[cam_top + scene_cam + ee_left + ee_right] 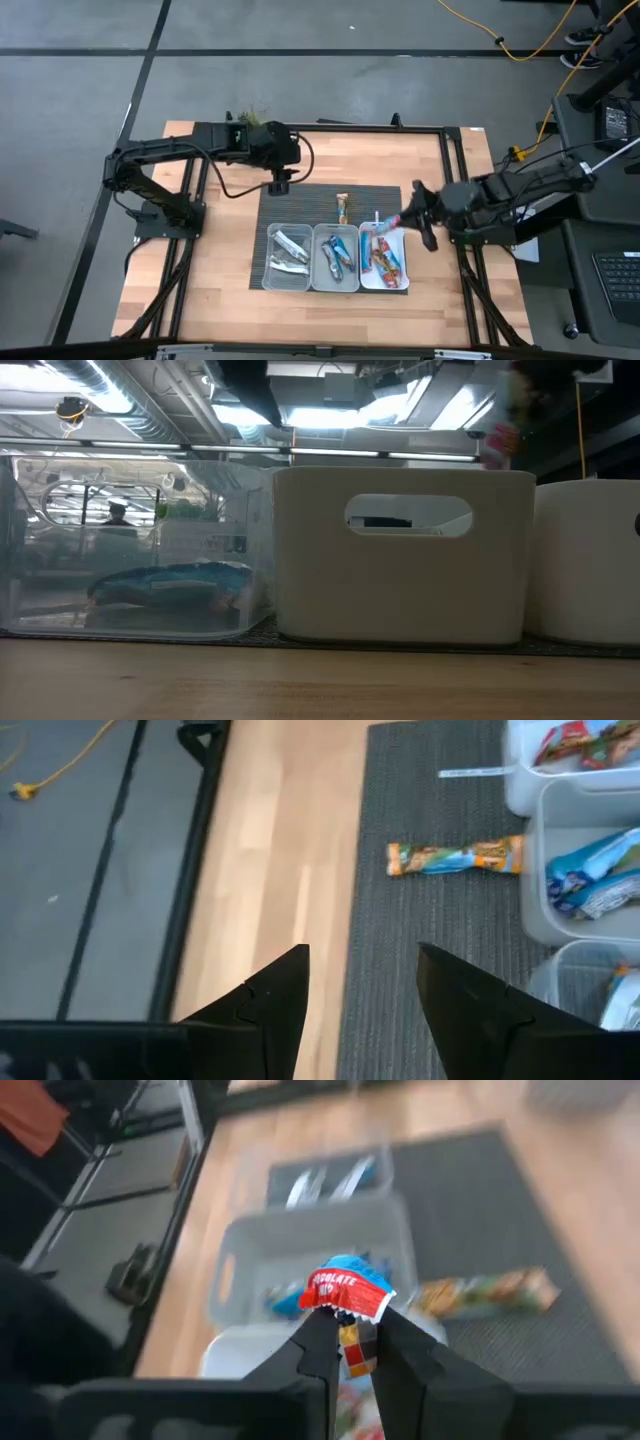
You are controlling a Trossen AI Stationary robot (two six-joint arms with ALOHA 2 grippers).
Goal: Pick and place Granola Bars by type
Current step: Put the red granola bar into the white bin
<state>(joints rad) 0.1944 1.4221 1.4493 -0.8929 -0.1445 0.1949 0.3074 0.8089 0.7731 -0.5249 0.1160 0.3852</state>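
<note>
The robot's right gripper needs to release the red-and-blue granola bar on top of the red-orange bars (382,262) (358,1415) in the middle of their tray.
My right gripper (403,220) (352,1325) is shut on a red-and-blue wrapped granola bar (346,1290) above the far end of the right tray (404,285). That tray holds red-orange bars (383,258). The middle tray (335,284) holds blue bars (336,255), and the left tray (287,285) holds silvery ones (291,250). One orange bar (343,208) (455,857) lies flat on the dark mat, beyond the middle tray. My left gripper (280,186) (362,960) hangs open over the mat's far left corner and touches nothing. My right gripper pinches the red-and-blue bar between its two fingers (318,1342), just below the crimped red end (350,1295) that sticks out past the fingertips. The rest of the bar runs back between the fingers. It is lifted clear, above the right tray.
The three trays stand side by side on a dark mat (300,205) in the middle of the wooden table (220,260). Bare wood lies left, right and near of the mat. A black frame (455,180) runs round the table. In the low view the tray walls (400,560) fill the picture.
</note>
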